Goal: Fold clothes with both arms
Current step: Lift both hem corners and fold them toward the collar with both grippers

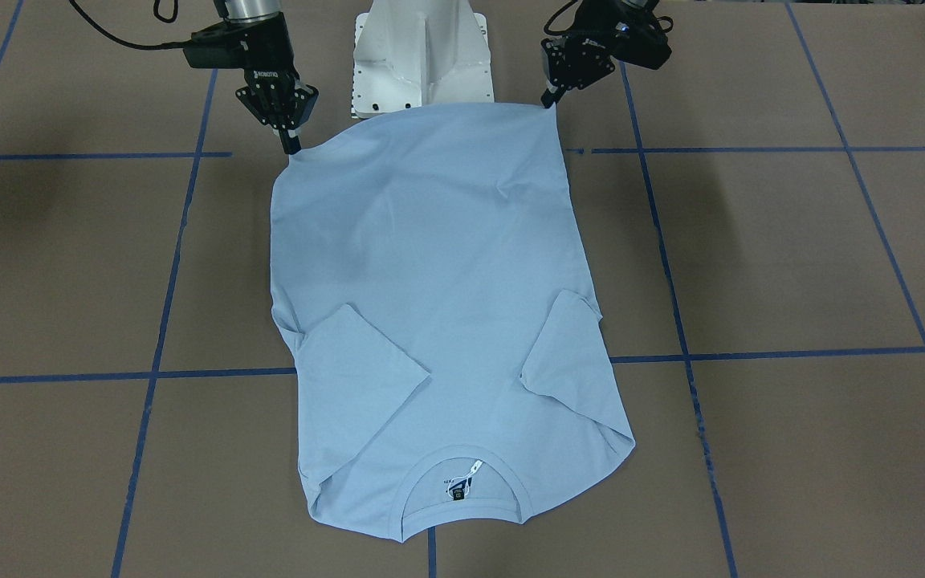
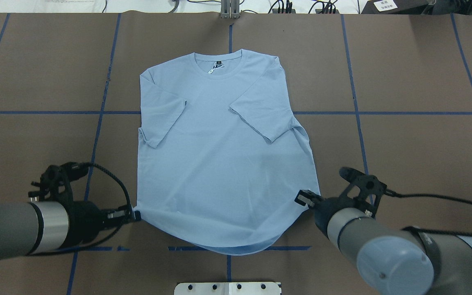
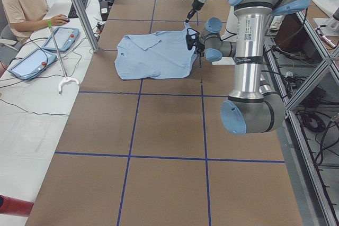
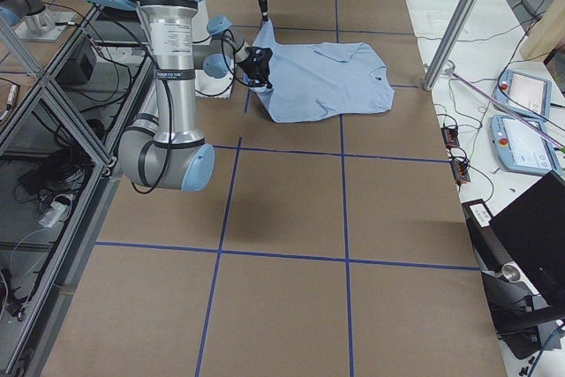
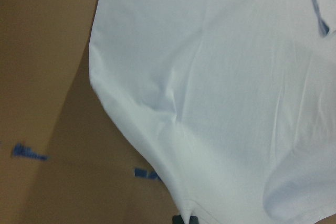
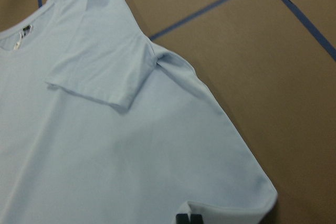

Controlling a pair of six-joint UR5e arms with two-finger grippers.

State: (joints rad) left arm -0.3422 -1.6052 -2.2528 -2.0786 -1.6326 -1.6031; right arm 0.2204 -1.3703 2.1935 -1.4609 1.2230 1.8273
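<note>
Next, the left gripper releases the hem corner at the T-shirt's outer shoulder corner [image 1: 635,441], beside the folded sleeve straight ahead.
The light blue T-shirt [image 1: 430,281] is held up off the brown table at the hem, its collar [image 1: 462,482] on the far side from the robot and both sleeves folded inward. No palm-tree print shows. My left gripper [image 1: 548,103] is shut on one hem corner next to the base; it also shows in the overhead view [image 2: 135,214]. My right gripper [image 1: 292,148] is shut on the other hem corner and shows in the overhead view too [image 2: 301,197]. The hem [image 2: 228,246] between them curves toward the base. Both wrist views show cloth [image 5: 220,77] [image 6: 131,145] at the fingertips.
The white pedestal base [image 1: 418,56] stands just behind the hem. Blue tape lines [image 1: 751,353] grid the brown table. In the exterior left view an operator [image 3: 21,3] sits at a side desk with tablets [image 3: 63,38], beside a metal pole [image 3: 79,9].
</note>
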